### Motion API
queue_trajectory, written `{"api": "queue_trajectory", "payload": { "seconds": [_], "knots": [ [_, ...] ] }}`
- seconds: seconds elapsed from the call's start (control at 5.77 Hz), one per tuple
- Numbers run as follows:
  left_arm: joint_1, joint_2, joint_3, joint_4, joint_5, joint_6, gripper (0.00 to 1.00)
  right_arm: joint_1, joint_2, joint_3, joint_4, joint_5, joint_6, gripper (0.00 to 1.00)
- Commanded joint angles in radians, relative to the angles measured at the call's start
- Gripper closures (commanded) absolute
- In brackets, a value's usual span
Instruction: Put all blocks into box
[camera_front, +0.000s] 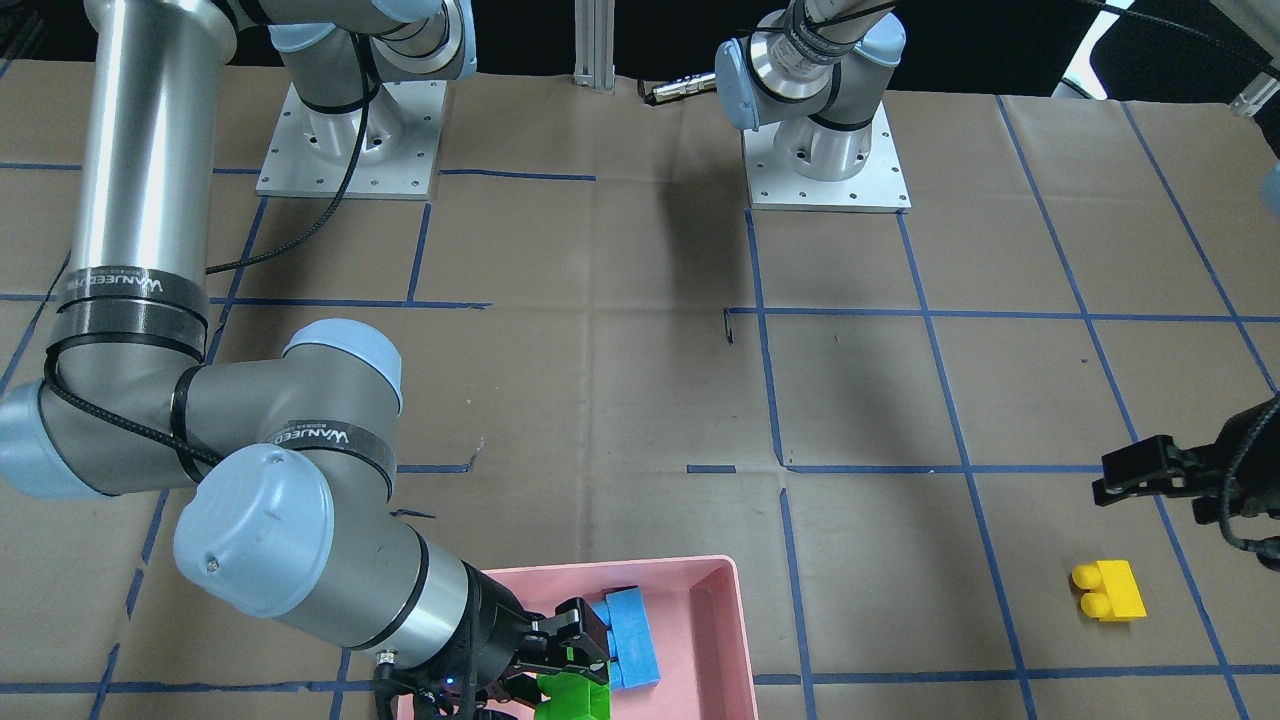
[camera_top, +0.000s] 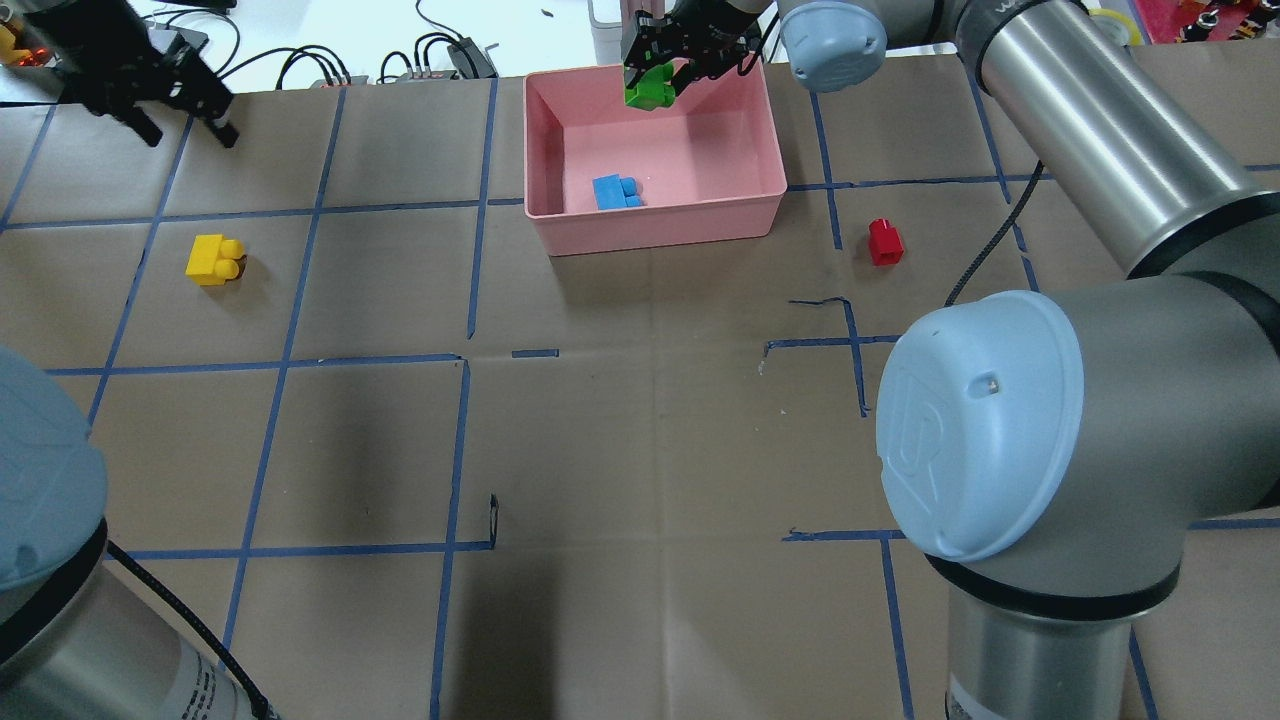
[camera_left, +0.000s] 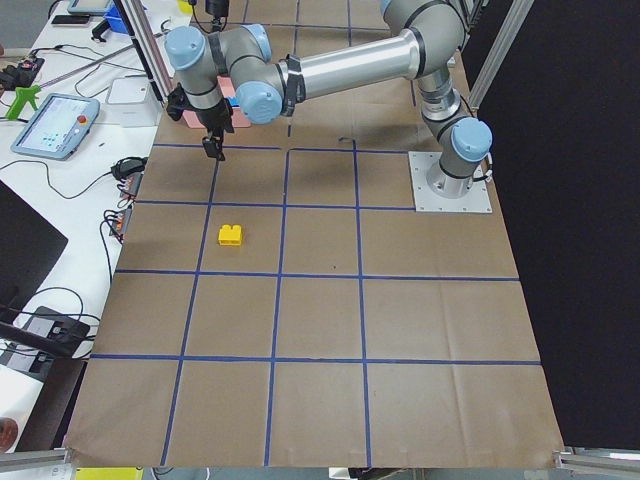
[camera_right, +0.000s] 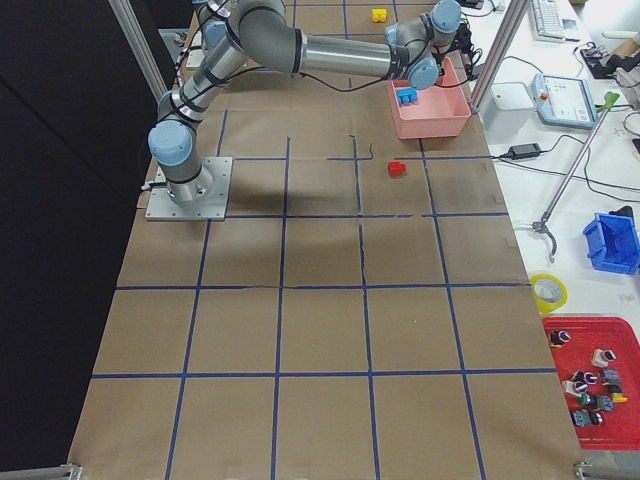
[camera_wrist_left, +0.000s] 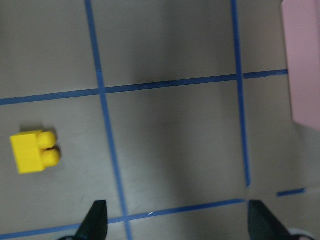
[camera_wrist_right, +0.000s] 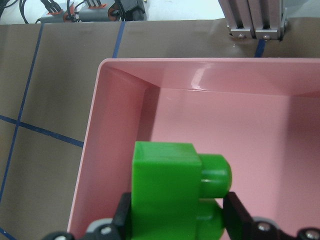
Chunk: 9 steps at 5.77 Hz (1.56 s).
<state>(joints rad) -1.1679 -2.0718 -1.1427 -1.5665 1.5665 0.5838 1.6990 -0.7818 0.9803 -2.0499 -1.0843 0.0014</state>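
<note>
Next, my left gripper closes over the middle of the yellow brick (camera_front: 1108, 590) (camera_wrist_left: 36, 151), with one finger at the brick's round knobs and the other at its flat side.
My right gripper (camera_top: 665, 75) is shut on the green brick (camera_top: 650, 88) and holds it above the far part of the pink box (camera_top: 660, 228). In the right wrist view the green brick (camera_wrist_right: 172, 195) hangs over the box's inside, near one wall (camera_wrist_right: 115, 125). The blue brick (camera_top: 615, 191) lies inside the box. The red brick (camera_top: 885, 241) sits on the table right of the box. The yellow brick (camera_top: 214, 260) lies at the far left. My left gripper (camera_top: 190, 132) is open and empty, above the table beyond the yellow brick (camera_wrist_left: 34, 151).
Brown paper with a blue tape grid covers the table. Cables and devices lie along the far edge behind the box. My right arm (camera_top: 1080, 120) stretches across the right half. The arm bases (camera_front: 825, 150) stand at the robot's side.
</note>
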Motion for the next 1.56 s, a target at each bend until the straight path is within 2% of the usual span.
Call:
{"api": "queue_trajectory", "payload": {
  "seconds": [0.0,0.17,0.35,0.52,0.69,0.87,1.04,1.21,1.39],
  "knots": [
    [0.077,-0.010,-0.133,0.174,0.033,0.068,0.01,0.001,0.006,0.001,0.000,-0.009,-0.015,0.00],
    [0.068,-0.023,-0.190,0.216,0.027,-0.062,0.01,-0.001,-0.011,0.001,0.011,-0.014,-0.040,0.00],
    [0.059,-0.043,-0.215,0.279,0.027,-0.091,0.01,-0.040,-0.058,0.005,0.063,-0.061,-0.084,0.00],
    [0.056,-0.094,-0.215,0.358,0.029,-0.082,0.01,-0.114,-0.138,0.009,0.195,-0.177,-0.131,0.00],
    [0.056,-0.158,-0.201,0.422,0.026,-0.067,0.01,-0.198,-0.198,0.047,0.286,-0.230,-0.203,0.00],
    [0.056,-0.184,-0.203,0.460,0.024,-0.047,0.01,-0.235,-0.239,0.120,0.292,-0.349,-0.198,0.00],
    [0.056,-0.207,-0.200,0.482,0.024,-0.045,0.01,-0.237,-0.246,0.176,0.277,-0.409,-0.187,0.01],
    [0.057,-0.220,-0.200,0.503,0.024,-0.032,0.01,-0.237,-0.244,0.201,0.272,-0.422,-0.154,0.01],
    [0.063,-0.234,-0.201,0.525,0.024,-0.001,0.01,-0.237,-0.249,0.274,0.267,-0.462,-0.150,0.05]
  ]
}}
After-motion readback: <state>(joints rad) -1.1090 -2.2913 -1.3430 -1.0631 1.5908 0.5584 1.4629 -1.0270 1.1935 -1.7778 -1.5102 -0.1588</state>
